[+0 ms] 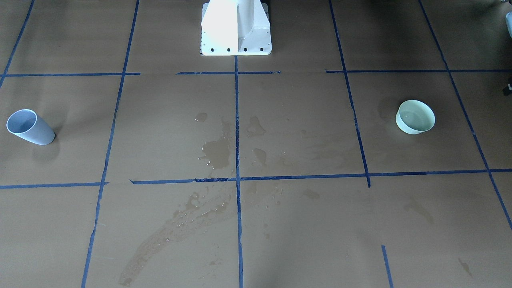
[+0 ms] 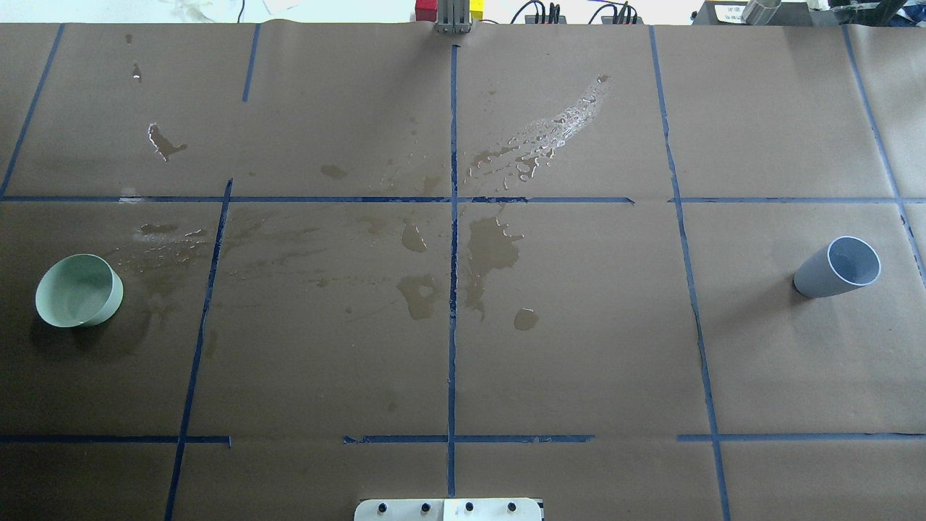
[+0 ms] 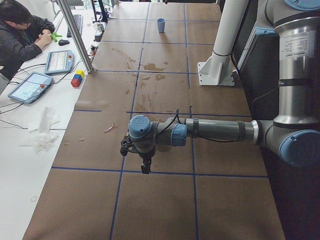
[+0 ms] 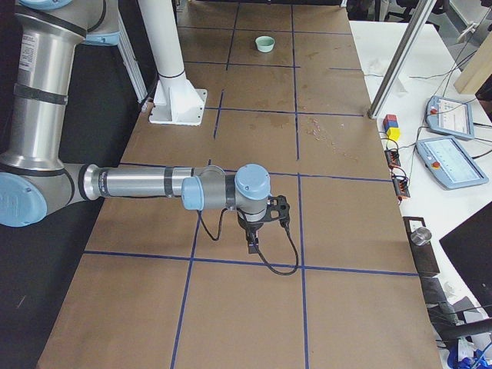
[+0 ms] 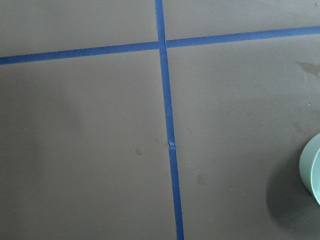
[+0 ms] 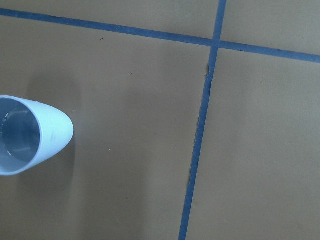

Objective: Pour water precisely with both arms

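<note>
My left gripper needs to grasp the pale green bowl's rim (image 1: 433, 116) (image 5: 312, 177) on the side farthest from the blue-grey cup.
A pale green bowl (image 2: 78, 291) stands on the brown table at the robot's left; it also shows in the front view (image 1: 415, 117) and at the right edge of the left wrist view (image 5: 312, 170). A blue-grey cup (image 2: 839, 268) stands at the robot's right. In the right wrist view the cup (image 6: 27, 136) seems to hold a little glossy clear water (image 6: 15, 137). My left gripper (image 3: 145, 169) and right gripper (image 4: 252, 246) hang over the table ends, each seen only in a side view. I cannot tell whether they are open or shut.
The white pedestal (image 1: 236, 28) stands at the table's robot side. Dark wet patches (image 2: 492, 250) and droplets (image 2: 550, 137) stain the middle. Blue tape lines (image 2: 453, 289) grid the table. An operator (image 3: 22, 30), tablets (image 4: 450, 157) and coloured blocks (image 3: 77, 79) are on the far side.
</note>
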Tool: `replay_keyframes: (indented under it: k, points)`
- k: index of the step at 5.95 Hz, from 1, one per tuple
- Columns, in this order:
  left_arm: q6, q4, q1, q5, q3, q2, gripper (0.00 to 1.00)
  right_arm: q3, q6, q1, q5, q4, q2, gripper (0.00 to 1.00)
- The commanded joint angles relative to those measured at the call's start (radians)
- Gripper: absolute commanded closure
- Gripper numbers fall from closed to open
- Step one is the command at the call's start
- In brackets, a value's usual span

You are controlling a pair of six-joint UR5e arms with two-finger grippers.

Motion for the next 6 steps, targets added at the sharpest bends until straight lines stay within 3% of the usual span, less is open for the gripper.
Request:
replay_keyframes:
  k: [1,3,6]
  points:
    - [0.003,-0.002,0.005,0.009,-0.002,0.000,0.00,0.000,0.001,0.000,0.000,0.000,-0.001,0.00]
    - [-0.006,-0.002,0.009,0.003,-0.008,-0.005,0.00,0.002,0.001,0.000,0.000,0.000,0.001,0.00]
    - [0.000,-0.011,0.012,0.002,0.010,-0.104,0.00,0.002,0.001,0.000,0.000,0.000,0.010,0.00]
